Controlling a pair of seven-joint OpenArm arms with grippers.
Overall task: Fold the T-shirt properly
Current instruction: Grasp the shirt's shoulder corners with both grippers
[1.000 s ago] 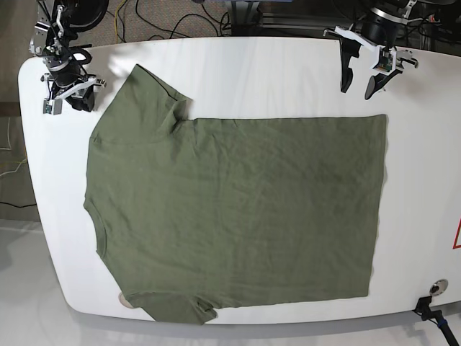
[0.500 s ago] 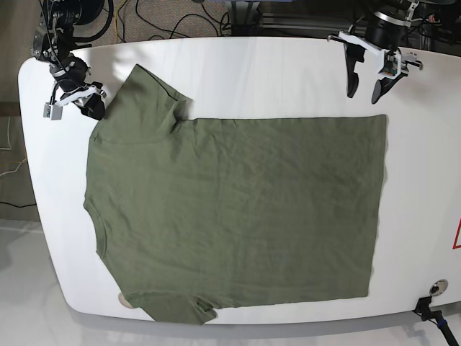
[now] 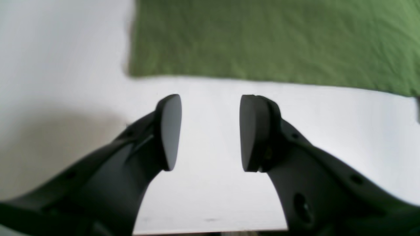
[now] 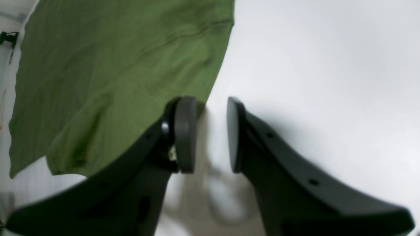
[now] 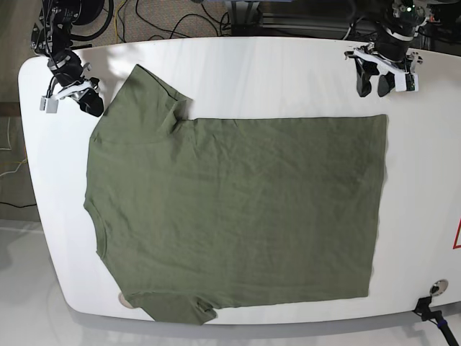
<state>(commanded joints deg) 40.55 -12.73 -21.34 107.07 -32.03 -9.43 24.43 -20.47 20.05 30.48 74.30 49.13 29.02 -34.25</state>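
Next, my left gripper goes to the near corner of the hem [image 5: 383, 122] [image 3: 136, 63] on the olive-green T-shirt and closes there.
The olive-green T-shirt [image 5: 238, 209] lies flat on the white table [image 5: 252, 72], with the neck to the left and the hem to the right. My left gripper [image 5: 372, 91] is open and empty, just beyond the shirt's far right hem corner. In the left wrist view its fingers [image 3: 169, 131] stand apart over bare table, with the shirt's corner [image 3: 262, 36] ahead of them. My right gripper [image 5: 93, 108] is open at the far sleeve's edge. In the right wrist view one finger [image 4: 185, 134] overlaps the sleeve [image 4: 115, 65] edge, and nothing is held.
Cables [image 5: 166, 18] and arm bases lie beyond the table's far edge. A black clamp [image 5: 432, 310] sits at the front right corner. A red-edged sign [image 5: 457, 238] shows at the right edge. A small round mark [image 5: 126, 301] sits by the near sleeve.
My right gripper has moved toward the far sleeve's edge. My left gripper has shifted right and turned, and its fingers now point down at the table near the hem corner.
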